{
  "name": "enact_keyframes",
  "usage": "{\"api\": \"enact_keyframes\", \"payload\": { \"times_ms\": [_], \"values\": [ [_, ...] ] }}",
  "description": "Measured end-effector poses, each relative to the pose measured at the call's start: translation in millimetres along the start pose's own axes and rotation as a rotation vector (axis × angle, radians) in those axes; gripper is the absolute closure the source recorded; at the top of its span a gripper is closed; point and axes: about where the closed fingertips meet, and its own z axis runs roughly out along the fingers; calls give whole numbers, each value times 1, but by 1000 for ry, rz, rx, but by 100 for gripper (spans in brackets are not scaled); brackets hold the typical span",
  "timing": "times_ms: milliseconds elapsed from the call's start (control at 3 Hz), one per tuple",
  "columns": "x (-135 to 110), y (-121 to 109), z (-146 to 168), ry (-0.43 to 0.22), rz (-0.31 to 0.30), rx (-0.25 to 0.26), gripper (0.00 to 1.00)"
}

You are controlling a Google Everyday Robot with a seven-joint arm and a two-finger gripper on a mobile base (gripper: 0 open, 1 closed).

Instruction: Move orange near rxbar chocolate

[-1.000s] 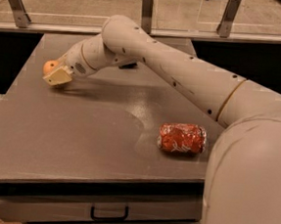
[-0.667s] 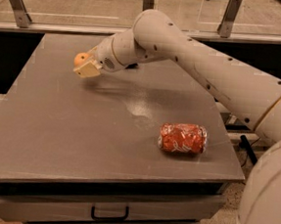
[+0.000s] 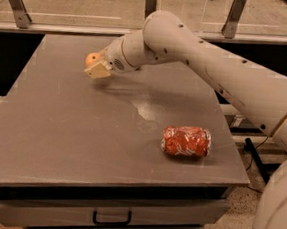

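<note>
The orange will go down at the back of the grey table (image 3: pixel 145 65), in line with the middle metal post, when my gripper lets go of it.
The orange (image 3: pixel 91 59) is a small round fruit held at the tip of my gripper (image 3: pixel 96 66), above the back left part of the grey table (image 3: pixel 72 130). The gripper is shut on it, and its cream fingers (image 3: pixel 99 71) cover the fruit's right and lower side. My white arm reaches in from the right, across the back of the table. The rxbar chocolate is not in view; it may be hidden behind the arm.
A larger orange-red shiny drink can (image 3: pixel 187 141) with white markings lies on its side at the front right of the table. A glass rail with metal posts (image 3: pixel 15 1) runs along the far edge. A drawer handle (image 3: pixel 111 217) sits below the front edge.
The gripper has carried the orange from the table's far left edge rightward and a little toward the back. The drink can has not moved.
</note>
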Motion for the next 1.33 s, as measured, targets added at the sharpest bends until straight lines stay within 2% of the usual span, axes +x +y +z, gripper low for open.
{"api": "enact_keyframes", "payload": {
  "times_ms": [333,667,1333],
  "values": [
    [19,-23,-29,11,6,79,100],
    [41,-39,-50,17,21,114,100],
    [74,-75,-80,8,48,126,100]
  ]
}}
